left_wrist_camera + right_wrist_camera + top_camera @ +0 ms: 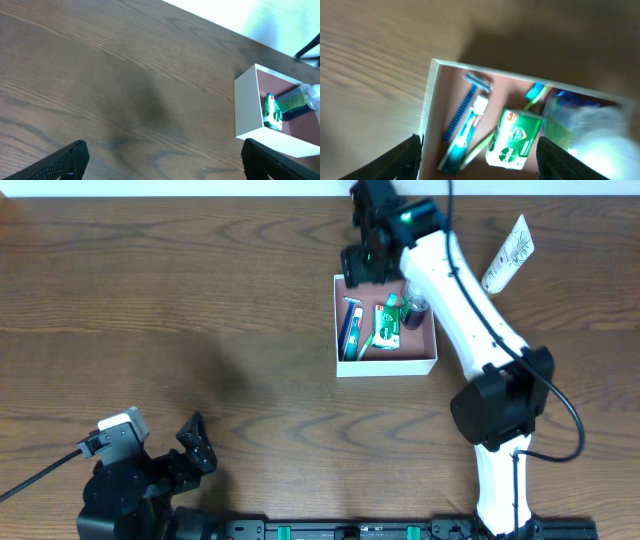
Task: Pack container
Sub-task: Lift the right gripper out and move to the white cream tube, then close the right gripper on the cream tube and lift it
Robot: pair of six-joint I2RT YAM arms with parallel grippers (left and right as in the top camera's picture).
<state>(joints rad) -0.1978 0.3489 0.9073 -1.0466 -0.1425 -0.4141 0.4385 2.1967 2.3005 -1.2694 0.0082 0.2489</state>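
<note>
The robot's right gripper needs to next move to the white tube outside the container and close on the tube's flat end [528, 240], away from the tube's rounded end.
The container [385, 366] is a square white-walled box with a pink-brown floor, right of the table's middle. Inside lie a green soap box [386, 325], a blue razor and toothpaste tube [350, 325], a green toothbrush and a dark bottle [415, 310]. My right gripper [368, 268] hovers over the container's far left corner, open and empty. In the right wrist view the gripper [480, 155] spans the container wall [426, 115], toothpaste [465, 137] and soap box [514, 137]. My left gripper [195, 445] is open and empty at the front left; the left wrist view of it [162, 160] shows the container [247, 107] far off.
A white tube [508, 252] with dark print lies on the wood table at the back right, outside the container and beyond my right arm. The table's back edge runs just behind the right gripper.
</note>
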